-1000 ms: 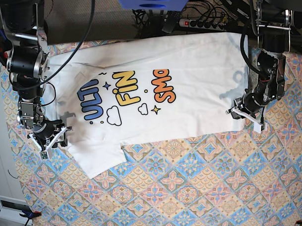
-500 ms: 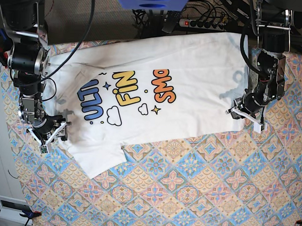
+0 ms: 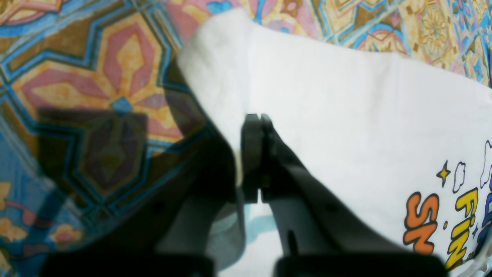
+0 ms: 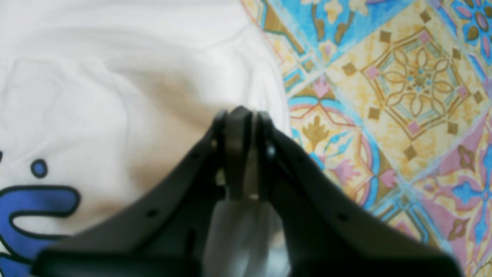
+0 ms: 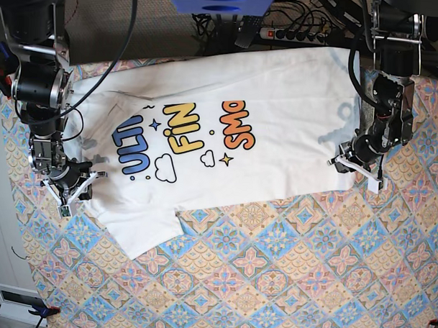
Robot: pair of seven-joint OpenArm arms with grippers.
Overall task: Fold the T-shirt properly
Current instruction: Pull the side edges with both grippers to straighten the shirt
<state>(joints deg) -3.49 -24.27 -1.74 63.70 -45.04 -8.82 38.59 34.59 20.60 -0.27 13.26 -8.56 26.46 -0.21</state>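
Next, my right gripper releases the folded edge of the white T-shirt on the shirt's side [image 5: 88, 175], next to the blue lettering.
The white T-shirt [image 5: 292, 130] lies print side up across the patterned table, with the blue, yellow and orange lettering facing me. My left gripper [image 5: 353, 166] sits at the shirt's right lower corner. In the left wrist view its jaws [image 3: 256, 123] are shut on the raised cloth edge [image 3: 215, 77]. My right gripper [image 5: 76, 188] is at the shirt's left edge by the blue lettering. The right wrist view shows it [image 4: 242, 115] closed, with white cloth [image 4: 242, 231] bunched between the fingers and the T-shirt [image 4: 115, 88] to its left.
A colourful tiled tablecloth [image 5: 287, 281] covers the table. A power strip [image 5: 295, 35] and cables lie behind the far edge. A small white box [image 5: 16, 301] sits at the lower left corner.
My right gripper has moved a little up onto the shirt's left edge and gone from open to closed on the cloth. The left arm has stayed put.
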